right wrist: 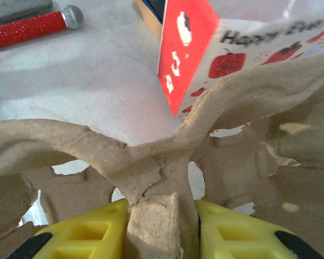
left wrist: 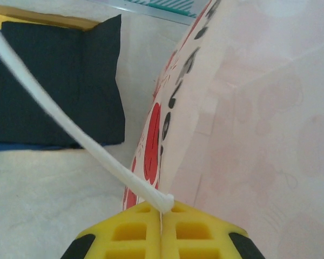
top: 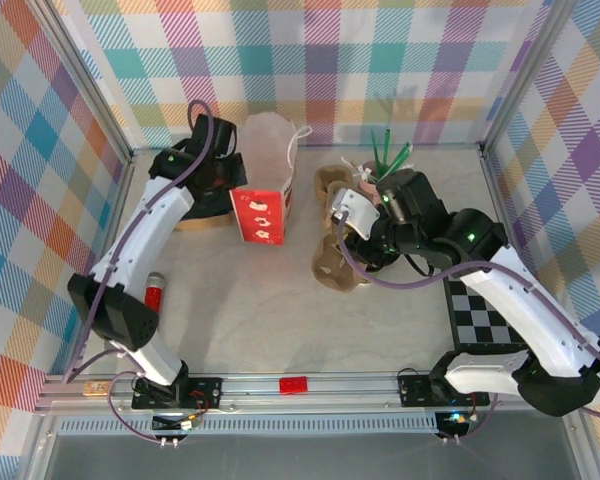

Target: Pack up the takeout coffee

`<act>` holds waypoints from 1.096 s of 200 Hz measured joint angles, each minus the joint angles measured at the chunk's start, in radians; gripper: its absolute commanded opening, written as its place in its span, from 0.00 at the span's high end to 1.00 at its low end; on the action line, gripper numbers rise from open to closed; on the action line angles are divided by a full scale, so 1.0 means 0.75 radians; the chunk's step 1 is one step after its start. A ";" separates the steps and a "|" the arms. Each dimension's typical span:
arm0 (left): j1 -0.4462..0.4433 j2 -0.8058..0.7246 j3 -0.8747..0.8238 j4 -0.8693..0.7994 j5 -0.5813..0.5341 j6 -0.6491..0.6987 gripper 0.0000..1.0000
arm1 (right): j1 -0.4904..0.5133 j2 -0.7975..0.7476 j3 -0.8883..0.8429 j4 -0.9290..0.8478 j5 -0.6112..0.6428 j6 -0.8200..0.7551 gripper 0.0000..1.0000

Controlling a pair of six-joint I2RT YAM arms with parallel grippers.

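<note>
My left gripper is going to put the bag down on bare table [top: 262, 272] between the red microphone and the cup carrier.
The takeout coffee is hidden or out of view. A white paper bag [top: 267, 180] with a red printed side stands open at the back left. My left gripper [top: 238, 165] is shut on the bag's rim [left wrist: 163, 208], right where the white cord handle [left wrist: 70, 124] joins it. The brown cardboard cup carrier [top: 335, 262] is held up over the middle of the table. My right gripper [top: 358, 245] is shut on the carrier's central ridge [right wrist: 162, 216]; the carrier [right wrist: 162, 156] spreads across the right wrist view, with the bag [right wrist: 189, 48] beyond it.
Green straws [top: 390, 152] stand at the back behind the right arm. A red glitter microphone [top: 154, 292] lies near the left arm's base. A black cloth [left wrist: 54, 81] on a wooden board sits left of the bag. A checkerboard [top: 485, 315] lies at right, and a red brick [top: 293, 385] on the front rail.
</note>
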 measured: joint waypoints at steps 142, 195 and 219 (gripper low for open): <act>-0.593 -0.487 -0.461 -0.251 -0.271 -0.476 0.94 | 0.053 -0.167 0.035 -0.098 -0.021 0.045 0.68; -0.647 -0.508 -0.504 -0.287 -0.300 -0.614 0.87 | 0.054 -0.199 0.103 -0.144 -0.036 0.066 0.69; -0.647 -0.535 -0.504 -0.287 -0.306 -0.667 0.80 | 0.054 -0.186 0.116 -0.148 -0.046 0.076 0.69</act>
